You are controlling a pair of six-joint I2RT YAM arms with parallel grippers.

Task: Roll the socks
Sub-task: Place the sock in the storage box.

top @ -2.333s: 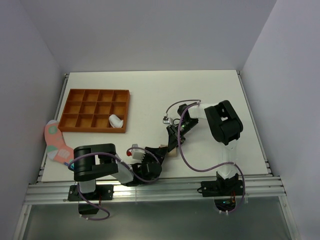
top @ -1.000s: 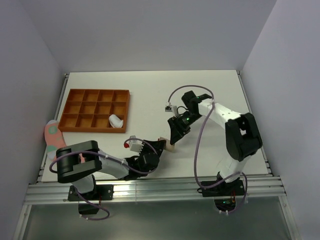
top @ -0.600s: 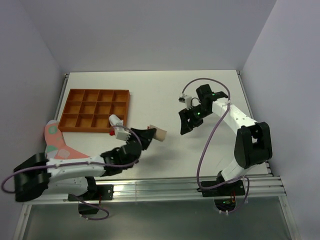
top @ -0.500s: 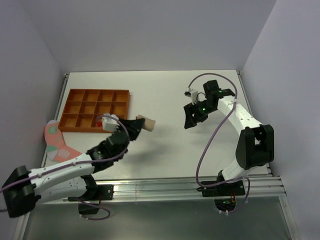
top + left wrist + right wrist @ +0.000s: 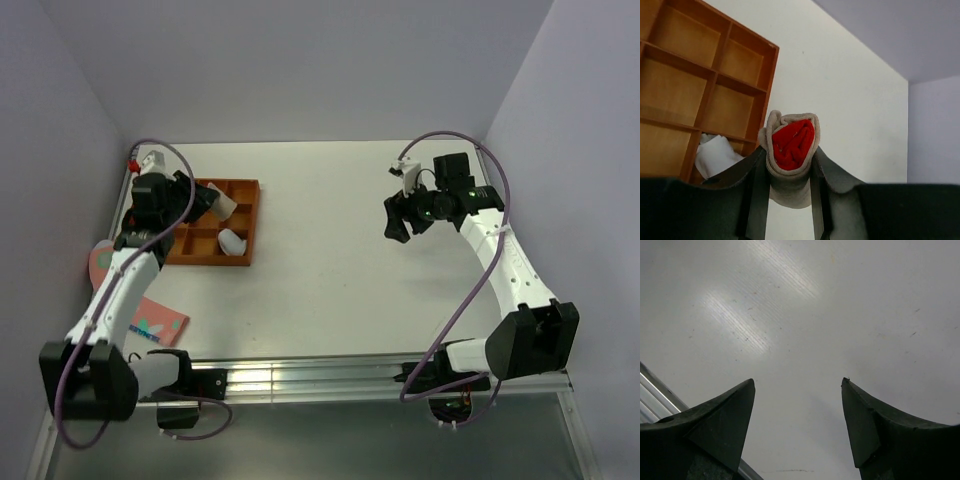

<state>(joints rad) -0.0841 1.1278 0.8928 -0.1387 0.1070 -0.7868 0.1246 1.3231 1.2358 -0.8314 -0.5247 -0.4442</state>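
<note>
Next, I release the beige rolled sock bundle from my left gripper in the front-row tray cell [image 5: 203, 241] [image 5: 662, 152] beside the white rolled sock.
A rolled sock bundle [image 5: 790, 142], beige outside with red fabric inside, sits pinched between the fingers of my left gripper [image 5: 788, 165], which is shut on it. In the top view the left gripper [image 5: 210, 204] holds this roll [image 5: 224, 205] above the top right cells of the orange tray [image 5: 215, 262]. A white rolled sock [image 5: 232, 241] [image 5: 715, 155] lies in a cell on the tray's right side. A pink-red spotted sock [image 5: 152, 321] lies flat at the table's left edge. My right gripper [image 5: 400, 216] [image 5: 797, 385] hangs open over bare table, holding nothing.
The orange divided tray [image 5: 715, 75] stands at the back left with several bare cells. A metal rail [image 5: 652, 392] runs along the table's edge. Purple-grey walls close in the left, back and right sides.
My left arm has swung from the front middle up and left to the tray, carrying the roll. My right arm has drawn back to the right and its jaws have widened.
</note>
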